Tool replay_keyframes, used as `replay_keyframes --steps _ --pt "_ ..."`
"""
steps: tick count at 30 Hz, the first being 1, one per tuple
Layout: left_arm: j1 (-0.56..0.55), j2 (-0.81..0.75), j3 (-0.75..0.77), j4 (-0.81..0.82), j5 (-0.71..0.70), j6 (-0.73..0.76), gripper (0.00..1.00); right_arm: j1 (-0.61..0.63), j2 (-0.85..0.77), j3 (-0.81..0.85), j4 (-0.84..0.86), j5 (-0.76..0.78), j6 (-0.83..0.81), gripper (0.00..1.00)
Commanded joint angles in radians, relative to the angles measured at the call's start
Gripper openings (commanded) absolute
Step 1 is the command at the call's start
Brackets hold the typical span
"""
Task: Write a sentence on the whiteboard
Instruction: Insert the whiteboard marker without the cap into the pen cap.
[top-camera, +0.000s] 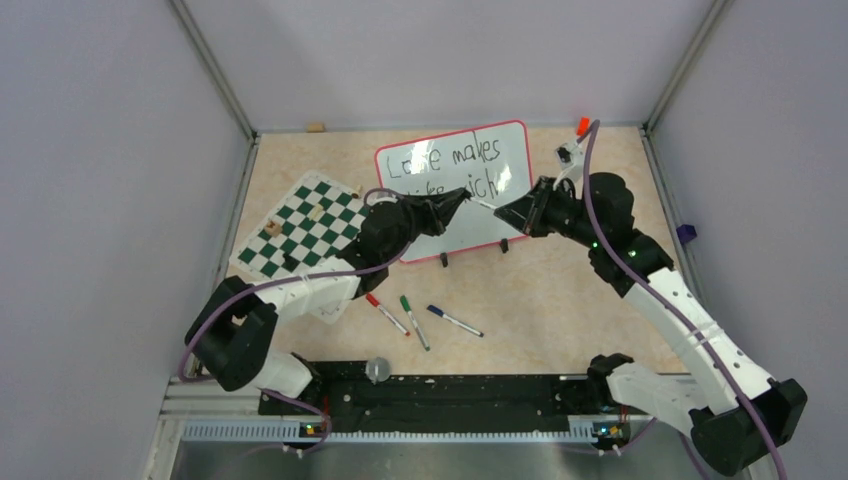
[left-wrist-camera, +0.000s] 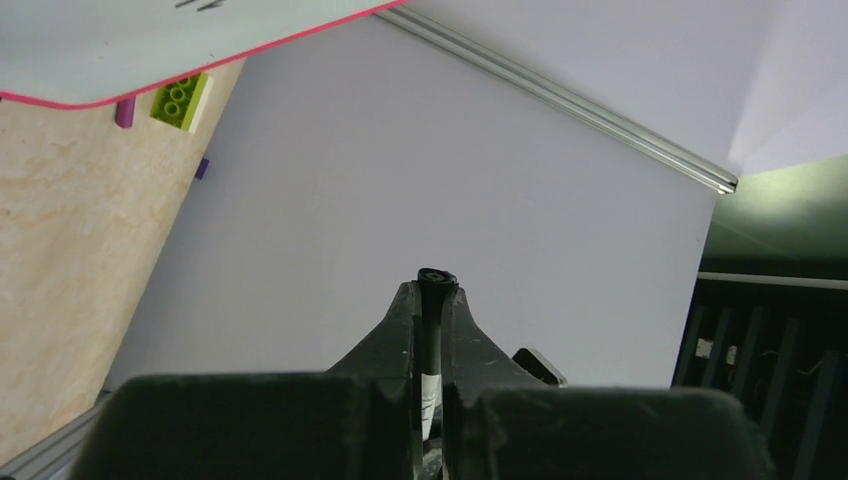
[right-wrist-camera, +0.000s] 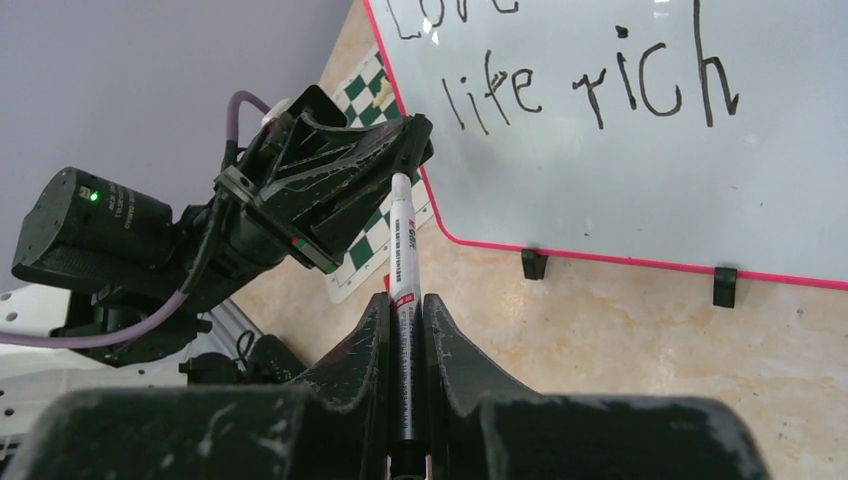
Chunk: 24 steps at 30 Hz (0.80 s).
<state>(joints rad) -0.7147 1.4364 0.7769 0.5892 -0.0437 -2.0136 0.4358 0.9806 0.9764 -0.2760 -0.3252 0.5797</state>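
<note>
The robot's right gripper needs to release the black-capped marker on the table (top-camera: 485, 304) beside the blue marker, in front of the whiteboard.
The whiteboard (top-camera: 470, 228) with its red frame stands on the table at the back centre. The sentence (top-camera: 455, 160) reads "Love makes" over "life rich", and the lower line is clear in the right wrist view (right-wrist-camera: 590, 85). My right gripper (top-camera: 500, 210) (right-wrist-camera: 405, 305) is shut on the white barrel of a marker (right-wrist-camera: 403, 250). My left gripper (top-camera: 462, 196) (left-wrist-camera: 437, 290) is shut on the marker's black cap end (left-wrist-camera: 437, 282). The marker (top-camera: 482, 203) bridges both grippers, just in front of the board.
A green-and-white checkered mat (top-camera: 305, 225) lies left of the board. Red (top-camera: 385, 312), green (top-camera: 413, 320) and blue (top-camera: 455, 321) markers lie on the table in front. A green brick (left-wrist-camera: 180, 100) sits by the board's edge. Walls enclose the table.
</note>
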Motion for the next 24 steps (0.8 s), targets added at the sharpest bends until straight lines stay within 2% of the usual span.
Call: replay_keyframes --steps 1,5,10,16,20,24 --pt "-0.016 0.022 0.095 0.054 0.038 0.077 0.00 0.007 0.039 0.053 0.044 0.125 0.006 0.00" --pt "-0.036 0.044 0.134 0.068 0.038 0.114 0.00 0.060 0.043 0.060 0.080 0.274 -0.007 0.00" --pt "-0.068 0.095 0.202 0.119 0.037 0.150 0.00 0.183 0.128 0.143 0.091 0.475 -0.117 0.00" --pt "-0.101 0.144 0.291 0.159 0.116 0.167 0.00 0.213 0.182 0.190 0.124 0.606 -0.211 0.00" --pt "-0.114 0.138 0.345 0.133 0.191 0.185 0.00 0.212 0.200 0.228 0.145 0.612 -0.267 0.00" --pt "-0.127 0.117 0.437 -0.049 0.296 0.281 0.00 0.213 0.225 0.278 0.119 0.579 -0.266 0.00"
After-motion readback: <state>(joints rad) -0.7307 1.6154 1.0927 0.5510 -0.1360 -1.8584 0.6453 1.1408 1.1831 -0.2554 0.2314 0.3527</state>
